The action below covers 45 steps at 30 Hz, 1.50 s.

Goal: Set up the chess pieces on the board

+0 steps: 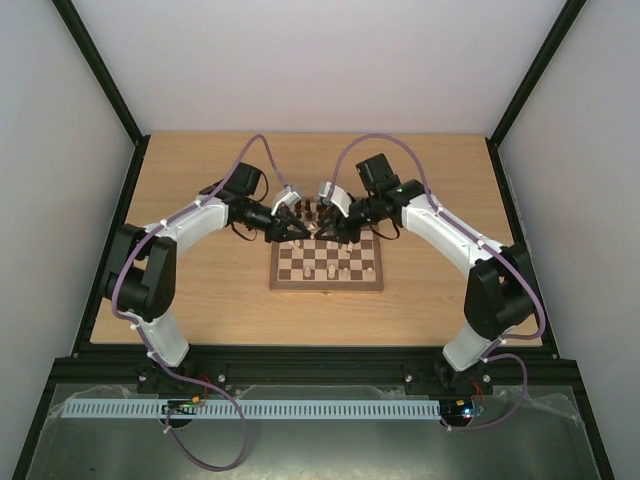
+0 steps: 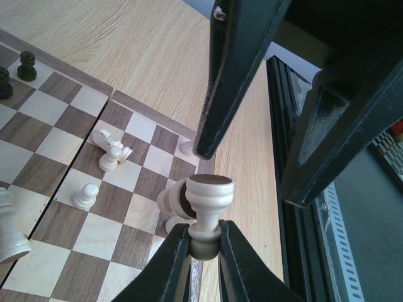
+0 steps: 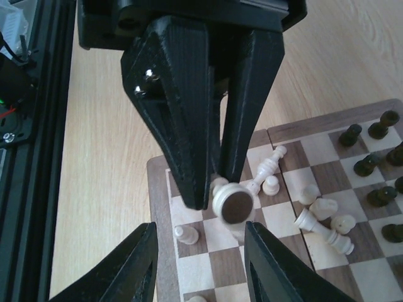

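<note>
The robot's left gripper needs to put the cream piece, now held above the middle of the board, down on the dark corner square at the board's near edge [image 1: 283, 272].
The board [image 1: 325, 287] lies mid-table, and both grippers meet over its middle. My left gripper [image 2: 204, 242] is shut on the neck of a cream piece [image 2: 211, 192], which it holds above the middle of the board with its round dark-felted base [image 3: 232, 204] turned away from the fingers. My right gripper [image 3: 200, 264] is open, its fingers standing either side of that piece without touching it. Several cream chess pieces lie toppled [image 3: 321, 214] on the board [image 3: 208, 270], while several pawns stand upright. Dark pieces [image 3: 371, 163] stand further along.
Another cream piece [image 2: 170, 200] sits just behind the held one. Several cream pawns stand and two cream pieces [image 2: 110, 150] lie on nearby squares. A black frame rail [image 2: 296, 239] borders the table [image 2: 151, 56] beside the board.
</note>
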### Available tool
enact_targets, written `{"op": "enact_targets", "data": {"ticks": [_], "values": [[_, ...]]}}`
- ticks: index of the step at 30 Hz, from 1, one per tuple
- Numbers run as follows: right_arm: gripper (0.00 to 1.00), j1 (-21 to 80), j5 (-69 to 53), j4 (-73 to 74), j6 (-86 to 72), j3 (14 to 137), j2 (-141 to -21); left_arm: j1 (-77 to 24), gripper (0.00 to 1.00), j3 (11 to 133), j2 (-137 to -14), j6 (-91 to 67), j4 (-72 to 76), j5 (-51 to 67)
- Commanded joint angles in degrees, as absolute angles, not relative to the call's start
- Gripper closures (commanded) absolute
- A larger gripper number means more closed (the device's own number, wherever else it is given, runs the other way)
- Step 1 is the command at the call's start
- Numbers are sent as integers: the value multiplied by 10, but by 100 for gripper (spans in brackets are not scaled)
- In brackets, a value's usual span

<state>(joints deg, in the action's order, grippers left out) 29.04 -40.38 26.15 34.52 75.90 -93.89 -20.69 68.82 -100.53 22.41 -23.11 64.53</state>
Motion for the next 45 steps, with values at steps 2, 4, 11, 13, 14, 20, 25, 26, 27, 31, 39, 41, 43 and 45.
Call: {"op": "enact_targets", "data": {"ticks": [2, 4, 11, 13, 14, 20, 25, 26, 27, 31, 39, 41, 43, 45], "values": [[61, 300, -417, 227, 343, 751, -962, -204, 87, 706, -995, 250, -243, 666], [61, 303, -414, 224, 342, 749, -967, -204, 87, 706, -995, 250, -243, 666], [55, 304, -404, 216, 341, 728, -966, -204, 87, 704, -991, 249, -240, 666], [55, 305, -401, 213, 339, 724, -967, -204, 87, 703, -991, 248, -240, 666], [55, 304, -400, 210, 337, 722, -968, -204, 87, 703, -991, 248, -239, 666], [65, 305, -394, 178, 311, 721, -984, -204, 87, 704, -993, 244, -237, 667], [74, 305, -388, 160, 295, 719, -990, -204, 87, 702, -992, 242, -236, 667], [75, 305, -386, 159, 295, 718, -990, -204, 87, 702, -992, 241, -236, 667], [77, 305, -384, 158, 296, 717, -990, -204, 88, 702, -992, 242, -235, 667], [83, 305, -380, 160, 300, 714, -988, -204, 87, 701, -992, 241, -235, 667], [93, 304, -345, 215, 339, 710, -970, -199, 88, 701, -987, 219, -230, 637], [94, 302, -323, 242, 351, 707, -963, -197, 88, 697, -974, 216, -236, 615], [94, 294, -309, 269, 363, 706, -957, -193, 88, 688, -960, 217, -243, 591], [94, 287, -293, 296, 376, 706, -953, -189, 88, 685, -953, 222, -270, 572]]}}
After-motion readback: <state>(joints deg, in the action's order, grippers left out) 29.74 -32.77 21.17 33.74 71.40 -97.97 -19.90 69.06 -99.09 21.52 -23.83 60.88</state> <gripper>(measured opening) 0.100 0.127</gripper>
